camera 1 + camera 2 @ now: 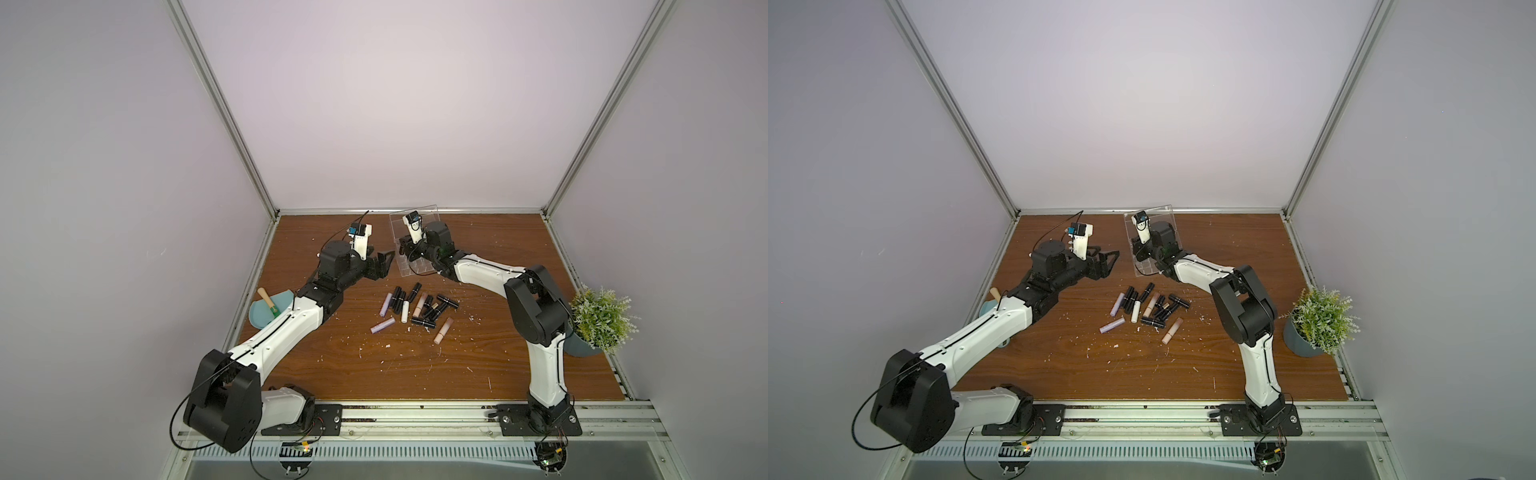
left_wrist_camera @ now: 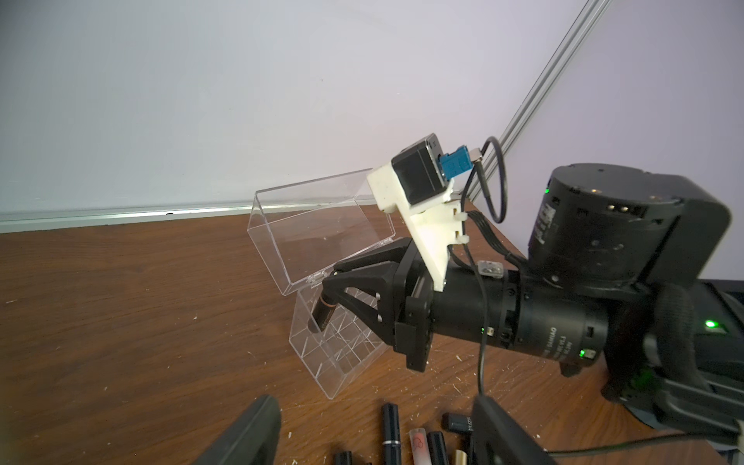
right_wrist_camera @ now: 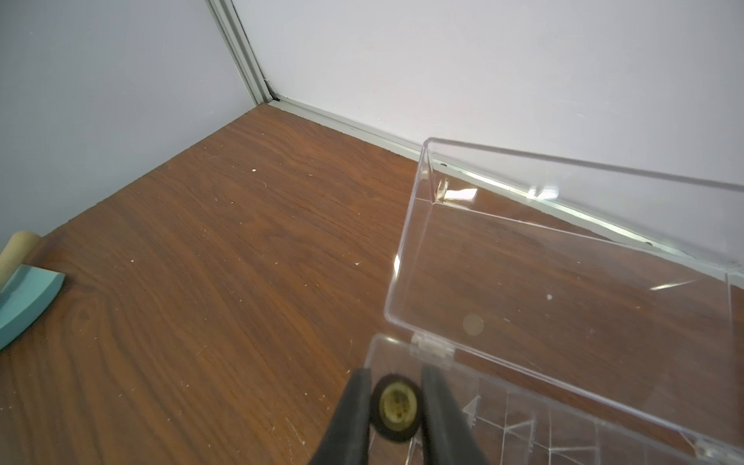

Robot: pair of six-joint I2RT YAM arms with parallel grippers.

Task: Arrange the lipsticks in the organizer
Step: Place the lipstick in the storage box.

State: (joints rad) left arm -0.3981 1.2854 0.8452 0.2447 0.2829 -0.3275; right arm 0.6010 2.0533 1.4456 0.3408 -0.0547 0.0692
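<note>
My right gripper is going to release the black lipstick in the organizer's hinge-side corner compartment (image 1: pixel 400 252) (image 3: pixel 393 417) nearest the light-blue dustpan.
The clear organizer (image 1: pixel 415 268) (image 1: pixel 1144 266) stands at the back middle of the table with its lid raised. My right gripper (image 1: pixel 403 248) (image 3: pixel 396 406) is shut on a black lipstick (image 2: pixel 322 318), seen end-on between the fingers (image 3: pixel 354 422). The tube hangs tilted over the organizer's grid (image 3: pixel 563 422) near the hinge corner. My left gripper (image 1: pixel 386 266) (image 2: pixel 372 406) is open and holds nothing, just left of the organizer. Several lipsticks (image 1: pixel 415 305) (image 1: pixel 1148 307) (image 2: pixel 392 435) lie loose in front of the organizer: black, lavender, white and beige-pink.
A light-blue dustpan (image 1: pixel 270 309) (image 3: pixel 24 298) with a wooden-handled tool lies at the left edge under my left arm. A potted plant (image 1: pixel 602 320) stands at the right edge. White crumbs are scattered over the wooden table (image 1: pixel 374 365).
</note>
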